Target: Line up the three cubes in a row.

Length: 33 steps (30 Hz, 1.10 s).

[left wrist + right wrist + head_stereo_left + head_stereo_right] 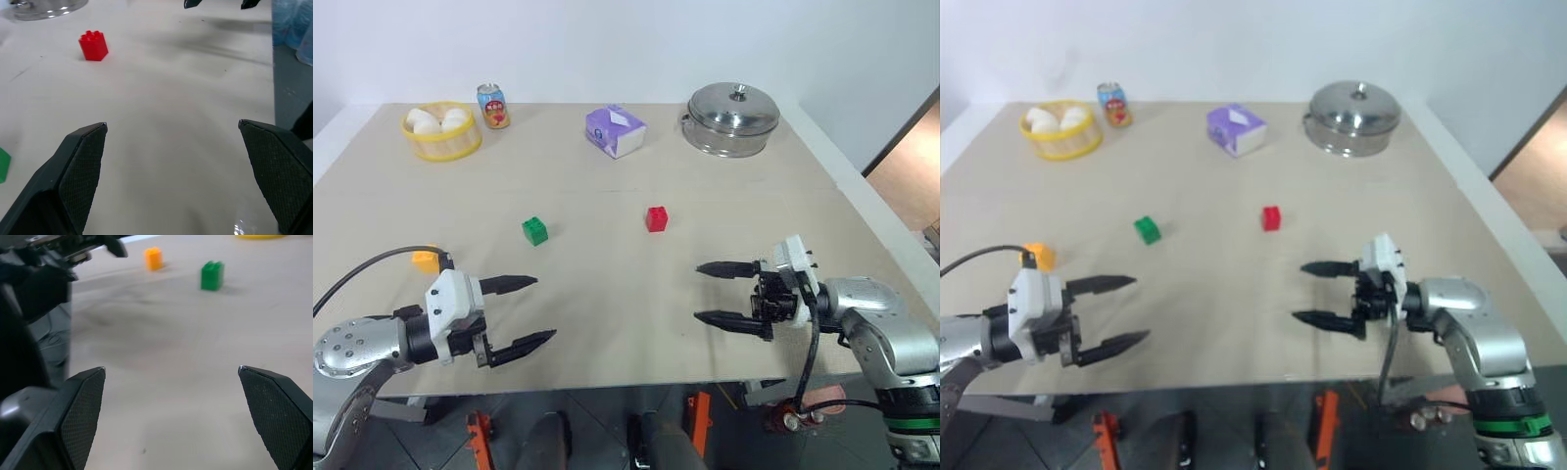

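The robot's left gripper should next move to the green cube and close on the cube's two opposite sides [535, 233], below its studs.
Three small studded cubes lie apart on the beige table [607, 294]. The red cube [656, 218] sits near the middle, the green cube [535, 230] to its left, and the orange-yellow cube [427, 259] at the near left, partly behind my left wrist. My left gripper [530, 313] hovers open near the front edge, pointing right, nothing between its fingers. My right gripper [715, 293] is open too, pointing left from the near right, and holds nothing. The red cube [93, 45] shows ahead in the left wrist view; the green cube [212, 275] and orange-yellow cube [153, 258] show in the right wrist view.
Along the back of the table stand a yellow basket [441, 131] with white eggs, a drink can [492, 105], a purple-and-white tissue box [616, 130] and a lidded steel pot [731, 118]. The table's front edge runs just below both grippers.
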Motion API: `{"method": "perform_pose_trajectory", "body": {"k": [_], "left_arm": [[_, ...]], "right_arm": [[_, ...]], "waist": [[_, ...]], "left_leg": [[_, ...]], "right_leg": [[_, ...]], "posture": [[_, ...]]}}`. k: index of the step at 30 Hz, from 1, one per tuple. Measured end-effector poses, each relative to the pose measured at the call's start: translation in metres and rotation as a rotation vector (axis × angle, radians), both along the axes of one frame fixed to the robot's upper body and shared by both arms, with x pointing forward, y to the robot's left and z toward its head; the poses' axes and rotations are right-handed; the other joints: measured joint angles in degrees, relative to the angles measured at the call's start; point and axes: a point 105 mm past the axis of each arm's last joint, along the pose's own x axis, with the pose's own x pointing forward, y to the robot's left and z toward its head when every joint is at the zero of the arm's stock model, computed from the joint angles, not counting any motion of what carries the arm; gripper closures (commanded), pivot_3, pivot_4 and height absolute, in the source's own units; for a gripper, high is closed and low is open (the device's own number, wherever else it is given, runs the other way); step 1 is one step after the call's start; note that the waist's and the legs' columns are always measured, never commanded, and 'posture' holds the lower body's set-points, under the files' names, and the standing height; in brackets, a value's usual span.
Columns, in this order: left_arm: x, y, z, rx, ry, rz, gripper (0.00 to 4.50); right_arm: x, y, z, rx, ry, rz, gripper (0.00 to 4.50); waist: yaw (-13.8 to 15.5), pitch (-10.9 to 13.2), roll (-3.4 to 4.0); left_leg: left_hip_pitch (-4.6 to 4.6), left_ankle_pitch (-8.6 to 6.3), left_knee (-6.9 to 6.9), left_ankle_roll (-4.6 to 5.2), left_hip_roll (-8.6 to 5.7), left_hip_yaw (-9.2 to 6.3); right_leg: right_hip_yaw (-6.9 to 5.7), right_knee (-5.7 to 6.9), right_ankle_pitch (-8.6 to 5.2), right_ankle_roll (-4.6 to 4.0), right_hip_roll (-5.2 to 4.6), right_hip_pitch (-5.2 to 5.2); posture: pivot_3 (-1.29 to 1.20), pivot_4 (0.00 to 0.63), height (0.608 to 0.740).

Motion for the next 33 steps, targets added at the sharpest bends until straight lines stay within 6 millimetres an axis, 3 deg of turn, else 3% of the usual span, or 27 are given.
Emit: {"method": "perform_pose_trajectory", "body": {"k": [5, 7, 12, 22, 31, 33], "left_arm": [[0.034, -0.012, 0.03, -0.206, -0.115, 0.162, 0.04], [0.046, -0.016, 0.027, -0.282, -0.114, 0.231, 0.04], [0.064, -0.03, 0.006, -0.356, -0.067, 0.318, 0.04], [0.084, -0.047, 0.015, -0.421, -0.147, 0.374, 0.04], [0.089, -0.064, 0.021, -0.459, -0.171, 0.368, 0.04], [0.091, -0.065, 0.021, -0.462, -0.171, 0.369, 0.0]], "right_arm": [[0.057, 0.018, 0.013, 0.126, -0.077, -0.394, 0.0], [0.076, 0.016, 0.008, 0.155, -0.077, -0.579, 0.0], [0.1, 0.028, 0.002, 0.227, -0.039, -0.802, 0.0], [0.128, 0.051, -0.024, 0.202, 0.05, -0.887, 0.0], [0.147, 0.064, -0.03, 0.186, 0.05, -0.909, 0.0], [0.15, 0.066, -0.036, 0.177, 0.064, -0.921, 0.85]], "waist": [[-0.08, -0.04, -0.05], [-0.09, -0.08, -0.04], [-0.16, -0.09, -0.05], [-0.26, -0.11, -0.04], [-0.34, -0.11, -0.04], [-0.35, -0.11, -0.04]], "left_leg": [[0.02, 0.21, 0.11, 0.08, -0.03, -0.04], [0.01, 0.24, 0.13, 0.12, -0.06, 0.07], [-0.01, 0.24, 0.12, 0.14, -0.06, 0.35], [-0.01, 0.29, 0.12, 0.23, -0.04, 0.43], [0.0, 0.31, 0.1, 0.25, 0.01, 0.44], [0.0, 0.31, 0.09, 0.26, 0.02, 0.43]], "right_leg": [[0.5, -0.01, 0.52, 0.23, 0.28, -0.01], [0.65, -0.01, 0.66, 0.45, 0.27, -0.02], [0.92, 0.0, 0.76, 0.56, 0.29, -0.15], [1.05, -0.01, 0.88, 0.58, 0.35, -0.17], [1.09, 0.0, 0.94, 0.54, 0.46, -0.19], [1.09, 0.0, 0.95, 0.53, 0.47, -0.2]], "posture": [[0.0, 0.15, 0.74], [0.0, 0.15, 0.74], [0.0, 0.15, 0.74], [0.0, 0.15, 0.74], [0.0, 0.15, 0.74], [0.0, 0.15, 0.74]]}}
